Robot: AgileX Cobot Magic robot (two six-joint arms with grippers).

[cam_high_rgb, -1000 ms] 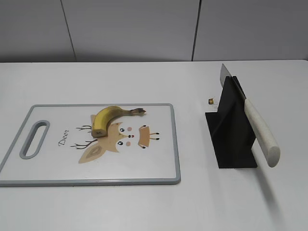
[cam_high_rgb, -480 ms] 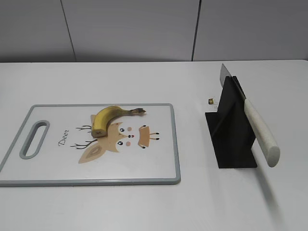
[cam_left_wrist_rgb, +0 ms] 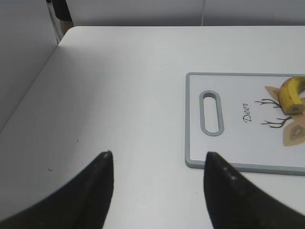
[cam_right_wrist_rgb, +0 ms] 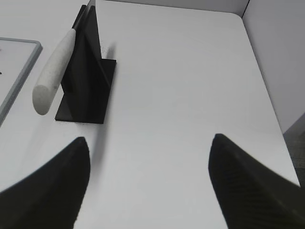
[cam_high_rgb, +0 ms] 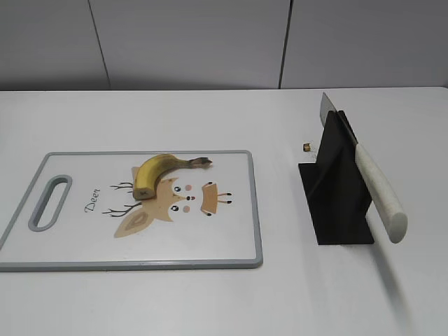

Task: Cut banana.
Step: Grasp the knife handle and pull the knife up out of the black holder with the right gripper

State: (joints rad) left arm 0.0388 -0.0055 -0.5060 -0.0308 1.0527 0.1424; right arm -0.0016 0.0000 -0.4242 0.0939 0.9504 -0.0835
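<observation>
Next, my right gripper goes to the middle of the knife's white handle (cam_high_rgb: 375,180) (cam_right_wrist_rgb: 59,61), just above its rounded end, and closes there.
A small curved yellow banana (cam_high_rgb: 159,171) with a dark stem and a flat cut end lies on the white cutting board (cam_high_rgb: 231,245), over its deer print. Its cut end shows in the left wrist view (cam_left_wrist_rgb: 291,94). A knife with a white handle (cam_high_rgb: 378,192) rests blade-up in a black stand (cam_high_rgb: 339,203); both also show in the right wrist view, the knife (cam_right_wrist_rgb: 53,71) and the stand (cam_right_wrist_rgb: 88,81). My left gripper (cam_left_wrist_rgb: 158,155) is open and empty over bare table left of the board. My right gripper (cam_right_wrist_rgb: 148,139) is open and empty right of the stand. Neither gripper shows in the exterior view.
The board (cam_left_wrist_rgb: 238,95) has a grey rim and a slot handle (cam_left_wrist_rgb: 211,112) at its left end. A tiny brass-coloured piece (cam_high_rgb: 306,147) lies behind the stand. The white table's right edge (cam_right_wrist_rgb: 267,95) and left edge (cam_left_wrist_rgb: 28,90) are close by. Grey wall panels stand behind.
</observation>
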